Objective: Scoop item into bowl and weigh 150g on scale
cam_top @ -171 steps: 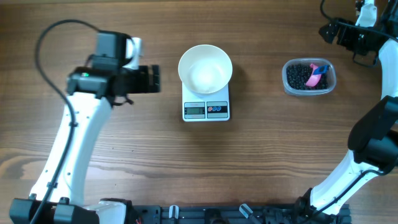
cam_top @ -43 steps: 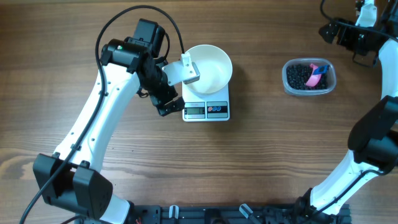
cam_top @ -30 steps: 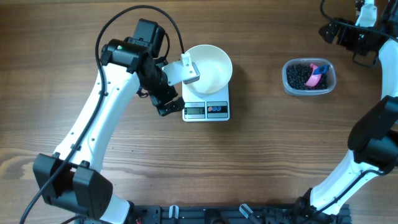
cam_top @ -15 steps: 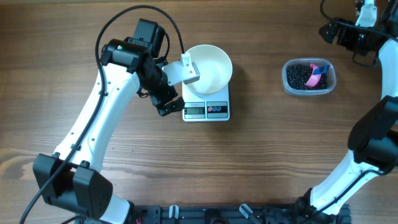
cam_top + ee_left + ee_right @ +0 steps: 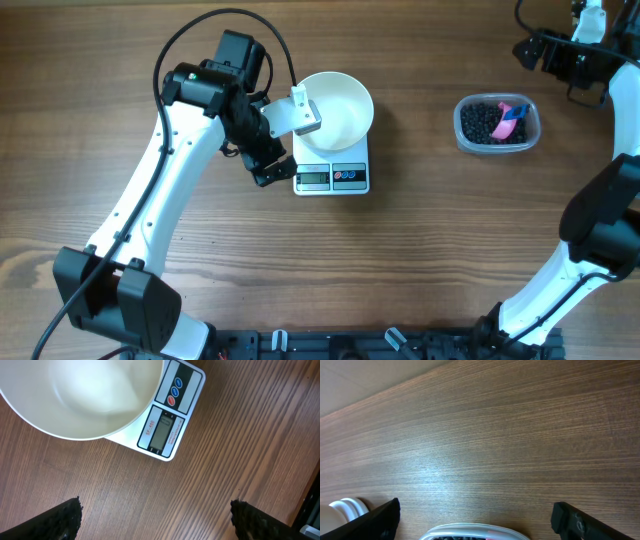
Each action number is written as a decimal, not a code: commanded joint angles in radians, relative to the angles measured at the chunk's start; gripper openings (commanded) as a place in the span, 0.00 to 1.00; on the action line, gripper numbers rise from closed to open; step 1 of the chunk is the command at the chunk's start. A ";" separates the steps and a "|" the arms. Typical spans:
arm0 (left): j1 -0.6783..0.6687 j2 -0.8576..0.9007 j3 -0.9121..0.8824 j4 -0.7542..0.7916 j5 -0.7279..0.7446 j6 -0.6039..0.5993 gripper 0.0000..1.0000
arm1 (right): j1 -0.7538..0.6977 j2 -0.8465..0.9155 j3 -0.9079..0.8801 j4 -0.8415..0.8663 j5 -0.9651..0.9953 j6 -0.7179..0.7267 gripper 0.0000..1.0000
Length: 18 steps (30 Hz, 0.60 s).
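Observation:
The robot's right gripper should next move to the pink scoop's blue handle (image 5: 517,111), over the black beans in the clear tub, and close there.
The white bowl (image 5: 335,105) sits empty on the white scale (image 5: 332,177), mid-table. In the left wrist view the bowl (image 5: 75,395) fills the top left, with the scale's display (image 5: 162,432) below it. My left gripper (image 5: 270,165) hovers at the scale's left front corner. It (image 5: 157,520) is open over bare wood with nothing between its fingers. The black beans (image 5: 482,122) lie in a clear tub (image 5: 497,147) at the right. My right gripper (image 5: 535,50) stands open behind that tub, holding nothing; only the tub's rim (image 5: 470,531) shows under it.
A pink scoop (image 5: 512,120) with a blue tip lies in the tub on the beans. The right arm's base (image 5: 441,343) rises along the table's right edge. The left arm (image 5: 150,220) crosses the left half of the table.
Since the earliest frame my left arm has swung from the table's left side over to the scale and bowl. Over the last second nothing has moved.

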 commanded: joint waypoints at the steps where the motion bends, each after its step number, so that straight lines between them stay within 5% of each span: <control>1: 0.005 0.013 -0.007 0.003 0.002 0.016 1.00 | 0.006 0.012 0.017 0.002 0.006 0.001 1.00; 16: 0.005 0.013 -0.007 0.003 0.002 0.016 1.00 | 0.006 0.012 0.017 0.022 0.006 0.003 1.00; 18: 0.005 0.013 -0.007 0.003 0.002 0.016 1.00 | 0.006 0.012 0.017 0.003 0.006 0.097 1.00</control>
